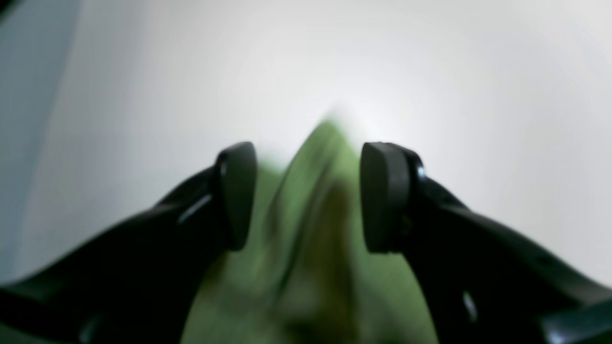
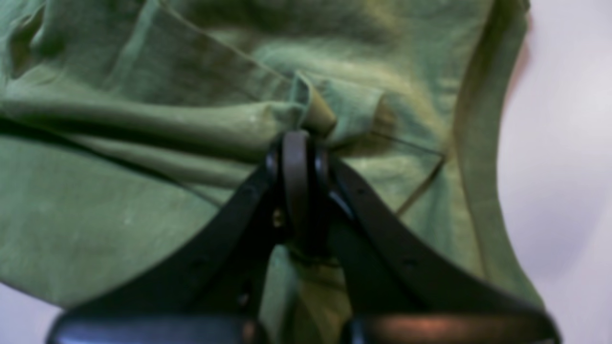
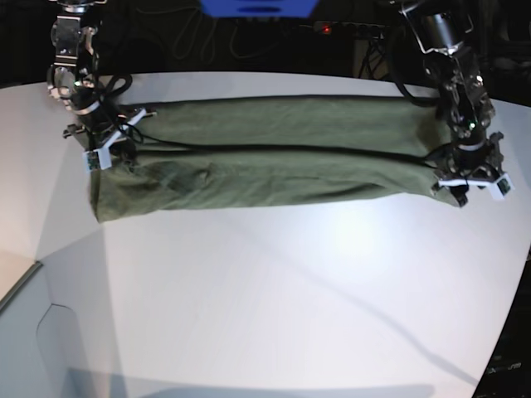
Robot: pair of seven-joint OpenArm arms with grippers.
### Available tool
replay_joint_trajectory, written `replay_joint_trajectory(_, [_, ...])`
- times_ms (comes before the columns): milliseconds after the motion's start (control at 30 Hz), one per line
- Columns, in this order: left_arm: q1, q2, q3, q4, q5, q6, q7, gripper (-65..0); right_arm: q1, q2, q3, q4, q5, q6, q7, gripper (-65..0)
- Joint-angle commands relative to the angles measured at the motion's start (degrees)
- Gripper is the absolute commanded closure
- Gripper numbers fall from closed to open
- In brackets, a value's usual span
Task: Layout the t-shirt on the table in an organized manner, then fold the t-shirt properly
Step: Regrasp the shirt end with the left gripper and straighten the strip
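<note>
My left gripper will pinch the t-shirt's corner [image 3: 455, 201], since the far edge of the t-shirt is wavy beside it, then pull it toward the far side of the table and lay it straight.
The olive-green t-shirt [image 3: 274, 157] lies stretched in a long band across the far half of the white table [image 3: 274, 290], with a crease running along its length. My left gripper [image 3: 466, 184] is at the band's right end. In the left wrist view it [image 1: 308, 196] is open, and a blurred ridge of the t-shirt [image 1: 311, 267] rises between the spread fingers without touching either pad. My right gripper [image 3: 106, 149] is at the band's left end. In the right wrist view it [image 2: 299, 143] is shut on a bunched fold of the t-shirt [image 2: 119, 200].
A blue object [image 3: 257, 7] and a power strip with a red light [image 3: 328, 29] sit behind the table among dark cables. The table's curved edge [image 3: 508, 315] runs down the right side, and a lower white surface [image 3: 33, 332] lies at the near left.
</note>
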Motion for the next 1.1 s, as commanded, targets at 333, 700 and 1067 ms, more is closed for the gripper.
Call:
replay_joint_trajectory(333, [-6.8, -3.4, 0.1, -5.9, 0.4, -0.4, -1.1, -33.9, 0.9, 0.4, 0.1, 0.2, -1.0, -0.8, -1.8, 0.0])
replay_joint_trajectory(700, [-10.7, -7.1, 7.9, -16.3, 0.4, 0.0, -1.0, -33.8, 1.0, 0.4, 0.1, 0.2, -1.0, -0.8, -1.8, 0.0])
replay_joint_trajectory(1067, [-10.0, -7.7, 7.5, -16.5, 0.4, -0.3, 5.8, -16.4, 1.4, 0.4, 0.1, 0.2, -1.0, -0.8, -1.8, 0.0])
